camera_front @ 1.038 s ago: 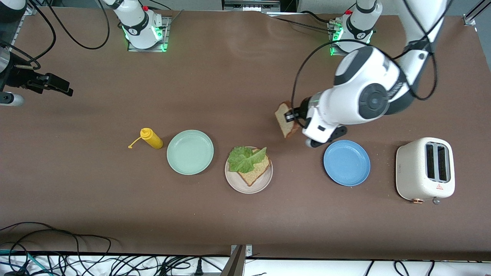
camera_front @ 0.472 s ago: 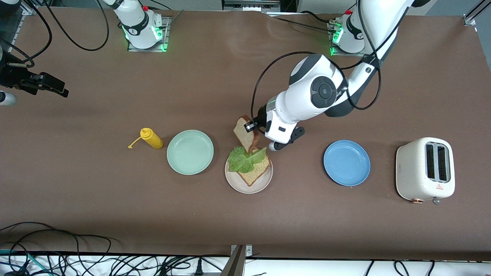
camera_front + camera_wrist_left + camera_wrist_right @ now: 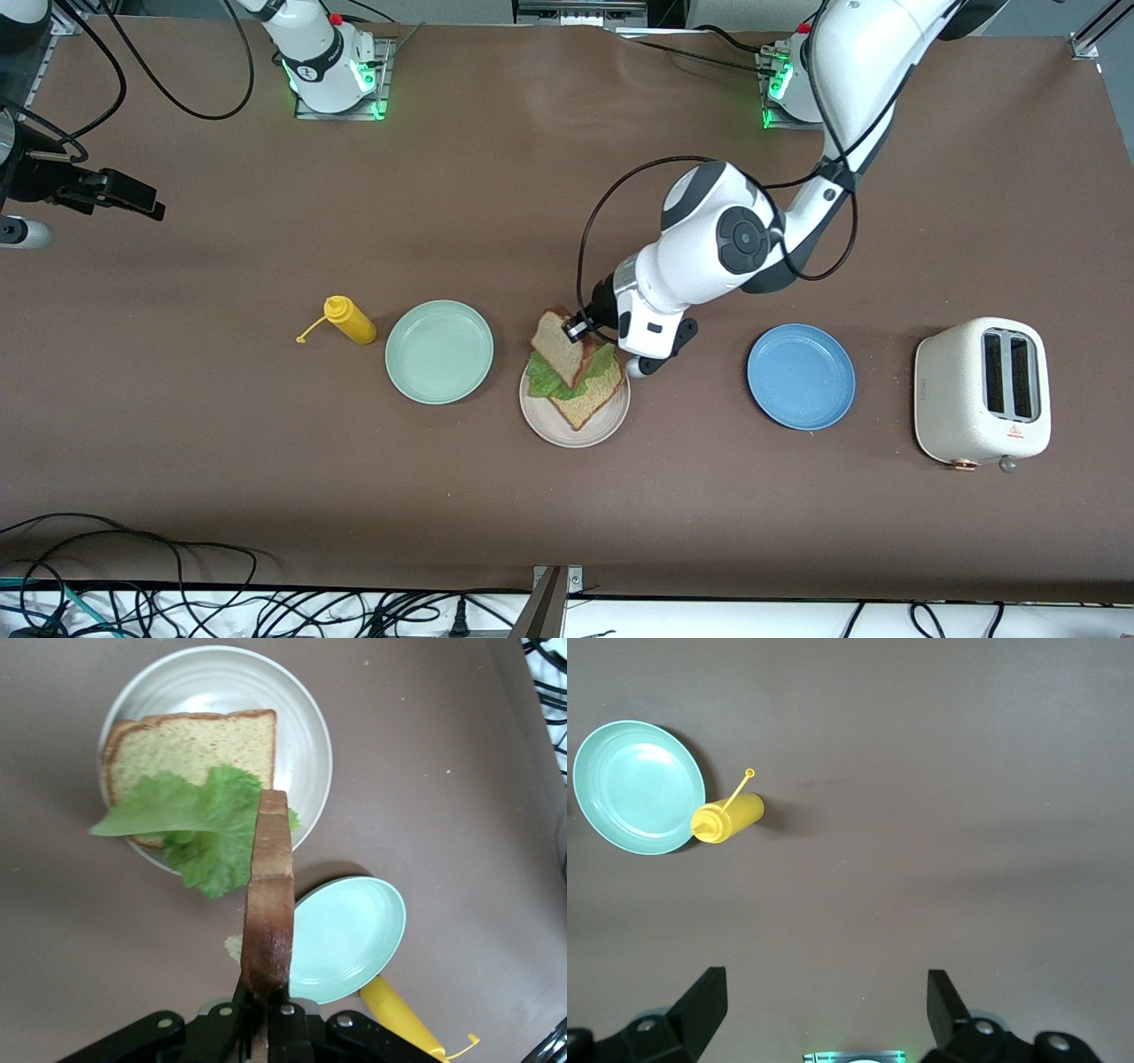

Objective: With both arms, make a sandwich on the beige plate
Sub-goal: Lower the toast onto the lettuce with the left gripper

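I need to let go of the second bread slice with my left gripper on the ruffled lettuce leaf atop the lower slice (image 3: 574,376) (image 3: 211,813).
The beige plate (image 3: 551,431) holds one bread slice (image 3: 592,397) with a ruffled lettuce leaf (image 3: 542,381) on it. My left gripper (image 3: 580,330) is shut on a second bread slice (image 3: 556,345), held on edge just over the lettuce. In the left wrist view the held slice (image 3: 268,895) stands edge-on between my fingers (image 3: 291,1028), above the lettuce (image 3: 205,828), the lower slice (image 3: 190,749) and the plate (image 3: 306,735). My right gripper (image 3: 115,193) waits open and empty over the table edge at the right arm's end; it also shows in the right wrist view (image 3: 824,1010).
A mint-green plate (image 3: 438,351) and a yellow mustard bottle (image 3: 349,321) lie beside the beige plate toward the right arm's end. A blue plate (image 3: 800,377) and a cream toaster (image 3: 982,392) stand toward the left arm's end.
My left arm has carried the bread slice from near the blue plate across to over the beige plate and lowered it toward the lettuce. The right arm has barely moved.
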